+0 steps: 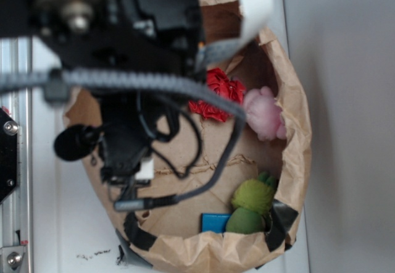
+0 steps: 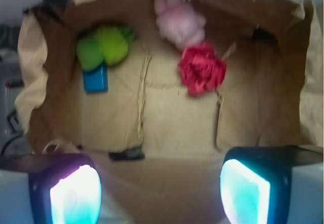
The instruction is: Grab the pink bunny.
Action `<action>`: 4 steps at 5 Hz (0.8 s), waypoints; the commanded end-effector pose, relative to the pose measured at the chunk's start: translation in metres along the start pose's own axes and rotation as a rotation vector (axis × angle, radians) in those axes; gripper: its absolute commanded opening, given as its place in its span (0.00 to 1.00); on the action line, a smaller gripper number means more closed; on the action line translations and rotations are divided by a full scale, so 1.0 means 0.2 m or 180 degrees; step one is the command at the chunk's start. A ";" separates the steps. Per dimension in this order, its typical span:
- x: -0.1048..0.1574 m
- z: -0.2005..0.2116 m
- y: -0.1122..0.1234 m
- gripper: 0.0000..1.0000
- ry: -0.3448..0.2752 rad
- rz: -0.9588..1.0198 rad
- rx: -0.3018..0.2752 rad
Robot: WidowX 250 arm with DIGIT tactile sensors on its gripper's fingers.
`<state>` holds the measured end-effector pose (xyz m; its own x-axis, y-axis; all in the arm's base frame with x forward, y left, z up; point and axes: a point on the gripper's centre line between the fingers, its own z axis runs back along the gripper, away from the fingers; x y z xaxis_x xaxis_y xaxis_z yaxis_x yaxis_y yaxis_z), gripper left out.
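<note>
Next, I should reach my gripper down beside the red rosette and close it on the round body [image 1: 263,113] [image 2: 180,27] of the pink bunny.
The pink bunny [image 2: 178,22] [image 1: 264,114] lies against the far wall inside a brown paper bag, right beside a red rosette [image 2: 202,69] [image 1: 217,94]. My gripper [image 2: 159,191] hangs well short of it, over the near part of the bag's floor. Its jaws stand wide apart with only bare paper between the glowing pads [image 2: 76,196]. In the exterior view the black arm and its cables cover most of the gripper [image 1: 133,168].
A green plush toy [image 2: 104,45] [image 1: 252,205] and a small blue block [image 2: 95,78] [image 1: 215,222] sit in the bag's left corner in the wrist view. The crumpled paper walls [image 2: 35,82] ring the floor. Black tape [image 1: 139,236] patches the rim.
</note>
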<state>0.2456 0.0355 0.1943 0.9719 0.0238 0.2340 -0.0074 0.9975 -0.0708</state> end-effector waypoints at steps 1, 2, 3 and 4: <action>0.02 0.04 0.02 1.00 -0.0115 0.0025 0.0027; 0.02 0.04 0.02 1.00 -0.0115 0.0025 0.0027; 0.02 0.04 0.02 1.00 -0.0115 0.0025 0.0027; -0.15 0.02 0.01 1.00 -0.0278 -0.0457 0.0022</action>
<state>0.2159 0.0309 0.1796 0.9450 -0.1288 0.3006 0.1442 0.9891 -0.0294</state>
